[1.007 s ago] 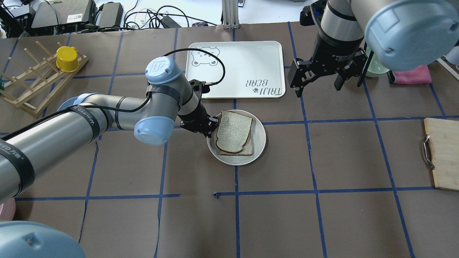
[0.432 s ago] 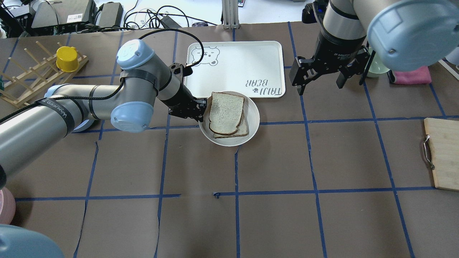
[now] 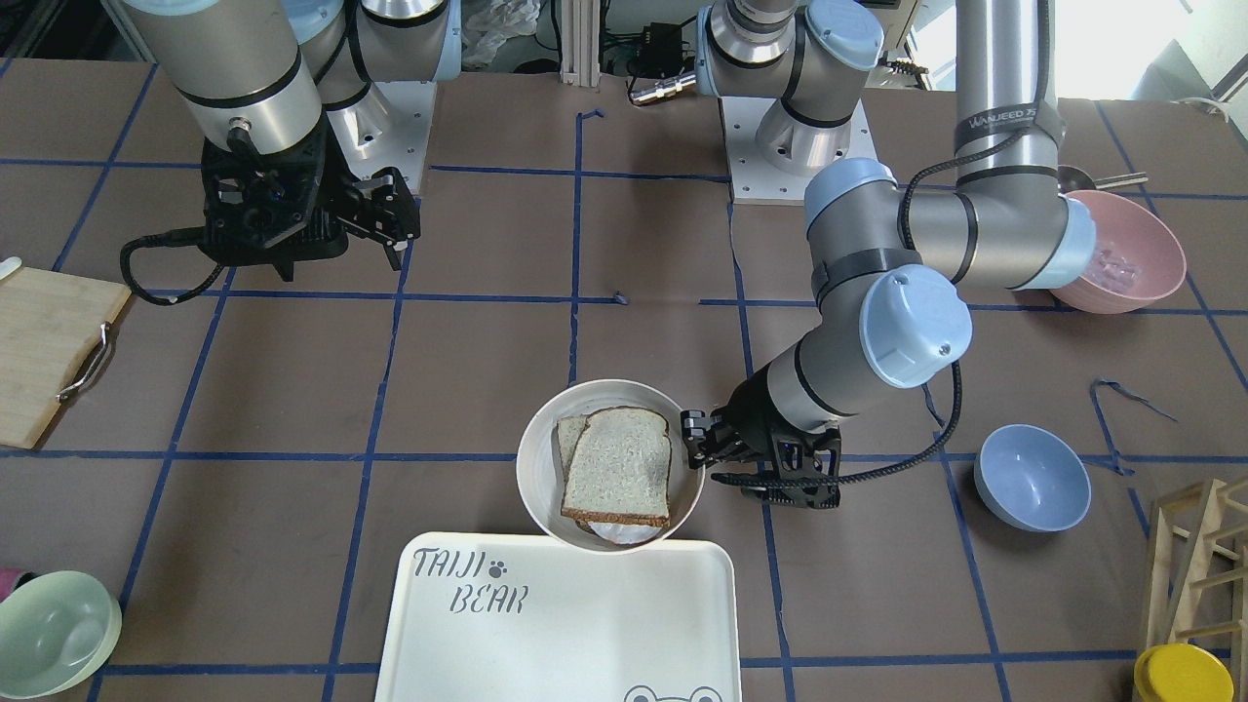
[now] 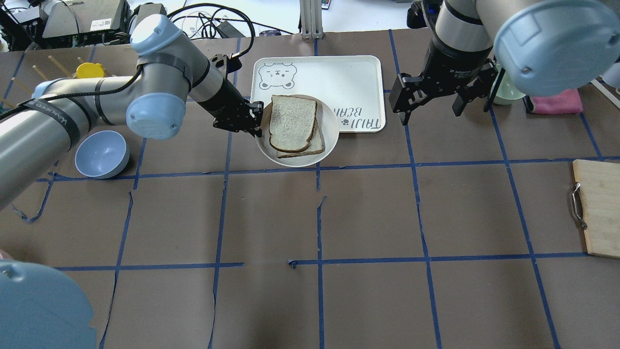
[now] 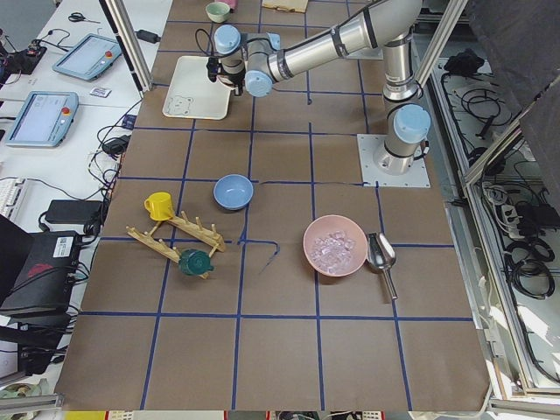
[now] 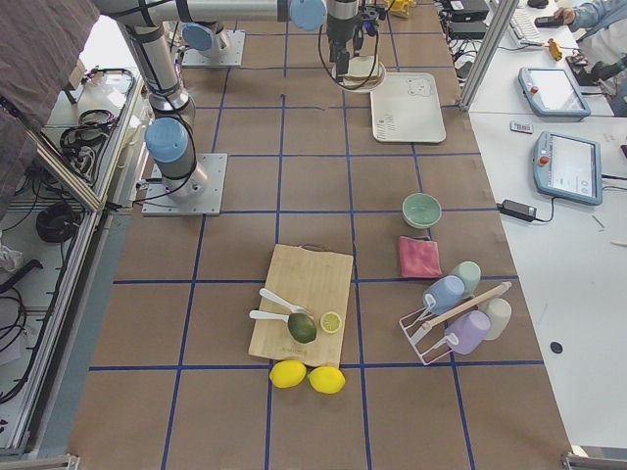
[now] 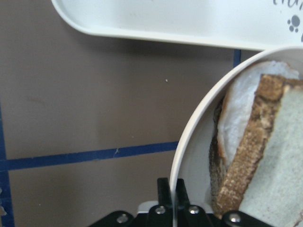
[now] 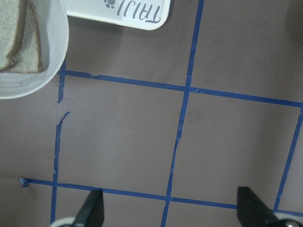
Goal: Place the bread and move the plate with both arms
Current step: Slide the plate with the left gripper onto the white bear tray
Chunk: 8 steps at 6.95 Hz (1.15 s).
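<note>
Next, my left gripper lets go of the plate on the white tray (image 3: 550,621) between the lettering and the bear drawing.
The round cream-white plate (image 4: 333,130) carries the bread (image 4: 292,122), a dark-crusted slice lying on a paler slice with fried egg (image 7: 239,106). My left gripper (image 4: 256,123) is shut on the plate's left rim, and the left wrist view shows its jaws pinching the rim (image 7: 189,142). The plate's far edge overlaps the near edge of the tray. In the front view the plate (image 3: 531,468) and left gripper (image 3: 694,444) show the same hold. My right gripper (image 4: 431,104) is open and empty, above the table to the right of the tray; its fingertips (image 8: 92,210) stand wide apart.
The white "TAIJI BEAR" tray (image 4: 339,77) lies just beyond the plate. A blue bowl (image 4: 101,154) sits under my left arm. A cutting board (image 4: 598,208) is at the right edge, a pink bowl (image 3: 1121,252) and a green bowl (image 3: 54,634) at the sides.
My left gripper has carried the plate with the bread away from me and leftwards, up to the tray's near edge. The right gripper has barely moved and stays open.
</note>
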Each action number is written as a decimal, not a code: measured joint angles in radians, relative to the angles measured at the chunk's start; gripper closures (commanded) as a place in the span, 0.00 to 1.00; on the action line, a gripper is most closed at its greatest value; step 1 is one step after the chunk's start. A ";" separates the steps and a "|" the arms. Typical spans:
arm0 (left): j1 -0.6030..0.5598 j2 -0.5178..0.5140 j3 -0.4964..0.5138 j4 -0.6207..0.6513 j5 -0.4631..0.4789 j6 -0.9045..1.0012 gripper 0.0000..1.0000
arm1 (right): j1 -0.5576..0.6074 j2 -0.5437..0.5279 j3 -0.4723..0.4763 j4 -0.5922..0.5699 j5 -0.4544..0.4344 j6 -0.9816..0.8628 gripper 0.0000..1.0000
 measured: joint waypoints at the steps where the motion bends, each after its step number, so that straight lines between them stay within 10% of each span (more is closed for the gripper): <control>1: 0.001 -0.055 0.095 -0.042 -0.002 0.015 1.00 | 0.000 0.001 0.000 -0.001 0.000 0.000 0.00; 7: -0.031 -0.376 0.429 -0.037 -0.057 0.032 1.00 | -0.001 0.004 0.002 -0.005 -0.001 -0.002 0.00; 8: -0.044 -0.400 0.438 -0.015 -0.057 0.031 0.84 | -0.001 0.003 0.003 -0.005 -0.001 -0.004 0.00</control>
